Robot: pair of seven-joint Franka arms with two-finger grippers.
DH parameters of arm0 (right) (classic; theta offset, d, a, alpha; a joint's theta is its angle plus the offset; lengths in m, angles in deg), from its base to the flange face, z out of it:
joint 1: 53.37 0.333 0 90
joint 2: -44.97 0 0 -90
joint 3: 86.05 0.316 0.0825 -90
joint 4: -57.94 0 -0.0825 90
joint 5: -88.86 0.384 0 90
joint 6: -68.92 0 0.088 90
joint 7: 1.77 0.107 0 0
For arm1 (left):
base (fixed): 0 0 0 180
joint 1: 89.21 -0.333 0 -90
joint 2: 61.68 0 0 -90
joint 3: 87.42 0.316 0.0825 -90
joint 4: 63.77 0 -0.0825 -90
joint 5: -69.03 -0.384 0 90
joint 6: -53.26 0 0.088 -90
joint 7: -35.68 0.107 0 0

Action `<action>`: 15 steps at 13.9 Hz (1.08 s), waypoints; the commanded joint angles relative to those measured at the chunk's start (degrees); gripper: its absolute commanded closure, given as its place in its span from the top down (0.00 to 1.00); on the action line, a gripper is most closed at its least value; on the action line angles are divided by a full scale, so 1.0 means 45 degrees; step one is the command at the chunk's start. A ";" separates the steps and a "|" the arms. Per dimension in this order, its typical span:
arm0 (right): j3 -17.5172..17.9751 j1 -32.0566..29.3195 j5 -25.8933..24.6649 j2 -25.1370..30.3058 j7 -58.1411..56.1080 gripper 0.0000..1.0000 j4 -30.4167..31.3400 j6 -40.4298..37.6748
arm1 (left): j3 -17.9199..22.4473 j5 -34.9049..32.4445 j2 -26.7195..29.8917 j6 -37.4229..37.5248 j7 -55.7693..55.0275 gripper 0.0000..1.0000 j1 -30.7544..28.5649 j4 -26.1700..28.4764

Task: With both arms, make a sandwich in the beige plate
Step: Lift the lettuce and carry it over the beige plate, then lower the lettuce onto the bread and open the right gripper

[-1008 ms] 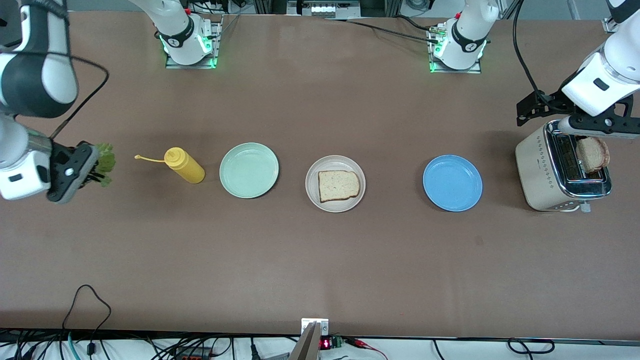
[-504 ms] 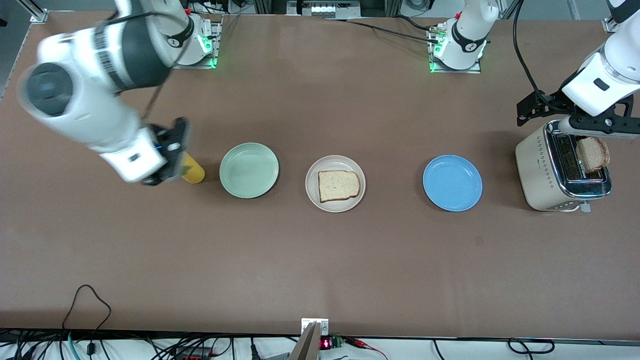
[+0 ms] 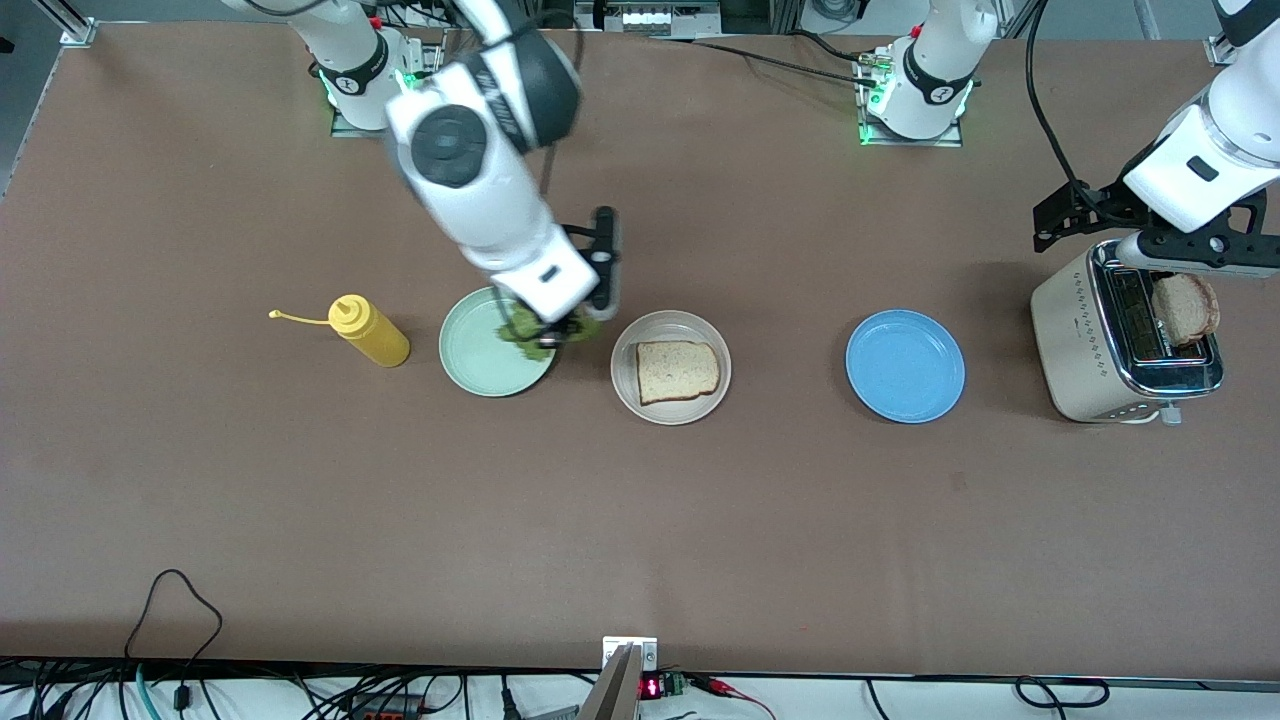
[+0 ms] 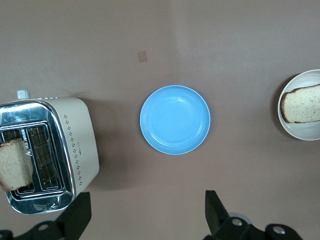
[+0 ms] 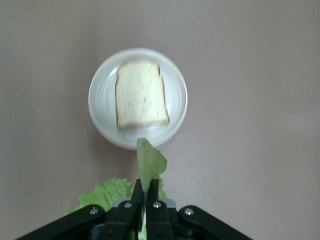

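Note:
I should release the green lettuce leaf from my right gripper on top of the bread slice in the beige plate (image 3: 665, 374) (image 5: 143, 104).
The beige plate (image 3: 625, 388) sits mid-table with one slice of bread (image 3: 677, 371) lying flat on it. My right gripper (image 3: 562, 332) hangs over the gap between the mint green plate and the beige plate, shut on a crinkly green lettuce leaf (image 3: 528, 336). In the right wrist view the lettuce (image 5: 150, 161) sticks out from the shut right gripper (image 5: 146, 192), just short of the beige plate (image 5: 102, 125) and its bread (image 5: 141, 95). My left gripper (image 3: 1165, 250) waits open over the toaster (image 3: 1085, 350), above a second bread slice (image 3: 1185, 308) that stands in a slot. Nothing lies between the left gripper's (image 4: 145, 215) fingers.
A yellow squeeze bottle (image 3: 368, 330) lies toward the right arm's end of the table, beside the mint green plate (image 3: 470, 360). A blue plate (image 3: 905, 366) sits between the beige plate and the toaster.
My right arm has swung fast from its end of the table, past the yellow bottle, to the edge of the mint green plate, carrying the lettuce. The left arm has not moved.

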State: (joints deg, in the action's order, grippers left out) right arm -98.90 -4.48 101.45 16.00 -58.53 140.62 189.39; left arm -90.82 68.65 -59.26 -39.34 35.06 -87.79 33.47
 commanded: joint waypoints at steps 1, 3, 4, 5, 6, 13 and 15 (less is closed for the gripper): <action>-0.0231 0.0948 0.0210 -0.1817 0.0620 0.00 -0.1690 0.0842 | 0.0033 0.0124 -0.0146 0.0287 0.0293 1.00 0.0018 -0.0359; -0.0231 0.1399 0.0132 -0.2406 0.1185 0.00 -0.1830 0.1526 | 0.0033 0.0143 -0.0146 0.0287 0.0312 1.00 -0.0001 -0.0359; -0.0250 0.1536 0.0093 -0.2660 0.1207 0.00 -0.1830 0.1781 | 0.0033 0.0124 -0.0146 0.0287 0.0312 1.00 0.0018 -0.0359; -0.0250 0.1576 0.0034 -0.2836 0.1226 0.00 -0.1811 0.1880 | 0.0033 0.0124 -0.0146 0.0287 0.0312 1.00 0.0018 -0.0359; -0.0231 0.1577 -0.0160 -0.3031 0.1227 0.00 -0.1791 0.2035 | 0.0033 0.0124 -0.0146 0.0287 0.0312 1.00 0.0018 -0.0359; -0.0250 0.1674 -0.0201 -0.4457 0.1343 0.00 -0.1810 0.4045 | 0.0033 0.0124 -0.0146 0.0287 0.0312 1.00 -0.0001 -0.0359; -0.0250 0.1752 -0.0201 -0.4731 0.1694 0.00 -0.1830 0.4632 | 0.0033 0.0124 -0.0146 0.0287 0.0293 1.00 0.0018 -0.0359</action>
State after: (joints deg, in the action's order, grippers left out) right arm -99.52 2.62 101.06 -3.43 -53.12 134.33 208.51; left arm -90.81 68.65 -59.26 -39.31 35.06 -87.79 33.46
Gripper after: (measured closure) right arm 0.956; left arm 0.000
